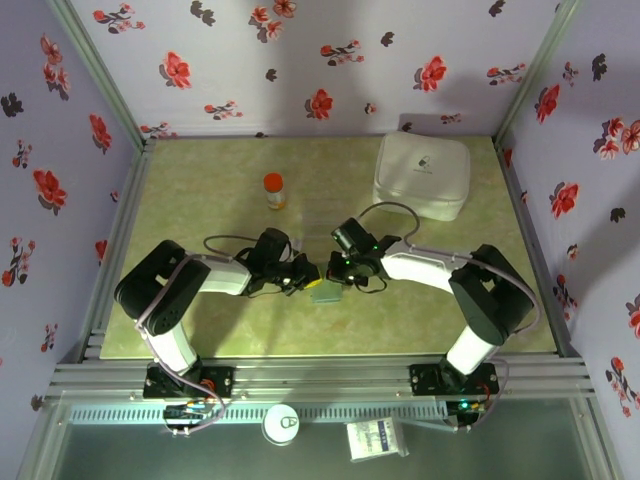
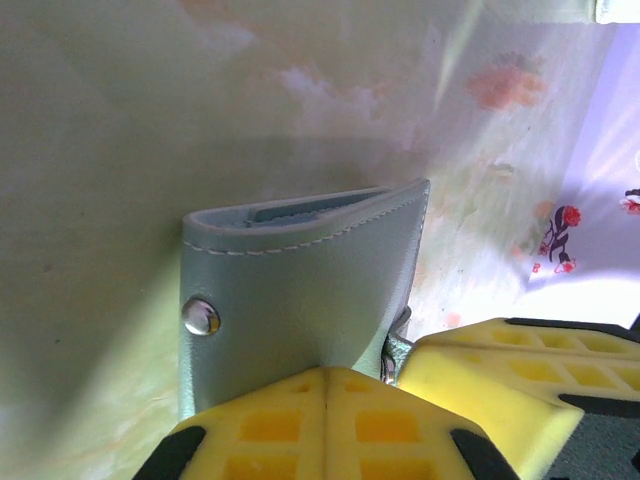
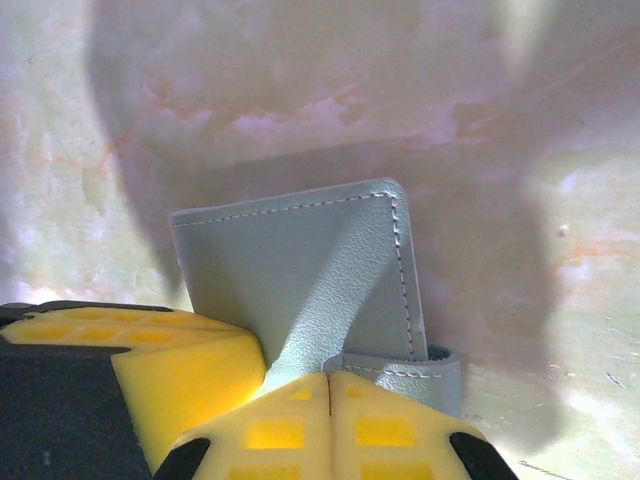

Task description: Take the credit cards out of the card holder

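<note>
The strap folds over the card holder's front, so my right gripper will pull the strap open, then retake it beside the card holder's edge [image 3: 447, 385].
The grey-blue card holder [image 1: 326, 292] sits at mid-table between my two grippers. In the left wrist view the card holder [image 2: 300, 290] is folded, with a metal snap [image 2: 201, 317] on its side. My left gripper [image 2: 327, 385] is shut on its lower edge, and my right gripper is shut on its strap. In the right wrist view my right gripper [image 3: 329, 385] is shut on the card holder [image 3: 300, 270]'s strap [image 3: 420, 368]. A bluish strip [image 2: 300, 211] shows in the top slot. The credit cards are hidden.
A big white rounded case [image 1: 421, 175] stands at the back right. A small bottle with an orange cap [image 1: 274, 190] stands behind the left arm. The green table [image 1: 200, 325] is walled on three sides by floral panels.
</note>
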### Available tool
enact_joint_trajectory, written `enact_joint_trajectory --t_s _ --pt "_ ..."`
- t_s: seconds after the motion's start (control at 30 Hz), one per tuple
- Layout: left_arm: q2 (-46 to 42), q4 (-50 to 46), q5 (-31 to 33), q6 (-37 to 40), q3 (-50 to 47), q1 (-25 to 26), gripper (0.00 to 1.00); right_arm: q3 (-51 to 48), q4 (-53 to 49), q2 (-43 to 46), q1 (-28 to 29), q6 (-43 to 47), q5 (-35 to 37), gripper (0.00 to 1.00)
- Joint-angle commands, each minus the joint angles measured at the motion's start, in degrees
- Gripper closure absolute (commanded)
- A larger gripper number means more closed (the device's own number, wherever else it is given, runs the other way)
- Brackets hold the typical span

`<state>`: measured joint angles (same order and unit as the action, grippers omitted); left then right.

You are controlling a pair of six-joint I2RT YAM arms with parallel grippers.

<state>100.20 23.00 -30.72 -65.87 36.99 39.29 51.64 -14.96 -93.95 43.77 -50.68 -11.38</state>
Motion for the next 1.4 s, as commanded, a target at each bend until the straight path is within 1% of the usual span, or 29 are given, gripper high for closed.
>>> enact_joint_trajectory --t_s 0.0,0.23,0.37,0.43,0.6,0.73,0.87,0.9,0.97,1.1,1.13,1.23,1.37 --pt "6.2 -12.91 8.25 -0.49 -4.0 -0.83 0.98 -3.04 -0.13 1.69 -1.93 -1.71 -1.47 1.0" --pt "7.01 -11.34 8.06 -1.37 -5.04 -1.2 0.98 -5.49 0.26 2.62 -3.58 -1.85 -1.79 1.0" --pt "7.34 -10.7 8.32 -1.63 -5.96 -1.57 0.98 -3.08 -7.61 2.17 -3.52 1.28 3.88 1.0" --pt "7.9 -10.36 8.38 -1.63 -6.28 -1.64 0.98 -0.87 -13.58 1.45 -3.1 3.88 8.98 1.0" --pt "8.56 -11.04 8.66 -1.07 -6.5 -1.76 0.99 3.26 -20.97 -0.32 -1.38 7.4 15.99 1.0" --pt "7.91 -10.96 8.32 -0.94 -6.28 -1.76 0.99 3.82 -20.79 0.6 -1.24 7.46 16.56 1.0" --pt "5.1 -11.27 7.77 -0.93 -5.82 -1.76 0.97 4.35 -21.31 2.46 -1.23 7.43 16.45 1.0" --pt "4.25 -11.53 7.46 -0.78 -5.47 -1.71 0.96 4.38 -21.36 2.9 -1.25 7.39 16.39 0.99" --pt "2.75 -12.46 6.86 -0.46 -4.59 -1.52 0.94 4.47 -21.68 3.53 -1.23 7.32 16.56 0.9" --pt "-0.21 -15.86 6.55 0.39 -1.71 -0.32 0.92 4.39 -21.28 4.45 -1.23 7.43 15.39 0.76" --pt "-0.67 -16.28 6.55 0.38 -1.15 0.11 0.92 4.2 -20.79 4.8 -1.18 7.26 14.91 0.74" --pt "-1.67 -17.07 6.73 0.05 0.0 0.98 0.91 3.57 -19.31 5.55 -1.23 6.99 13.57 0.7" --pt "-2.53 -17.64 7.08 -0.14 0.89 1.51 0.9 2.93 -16.38 5.56 -1.22 6.98 10.97 0.68"
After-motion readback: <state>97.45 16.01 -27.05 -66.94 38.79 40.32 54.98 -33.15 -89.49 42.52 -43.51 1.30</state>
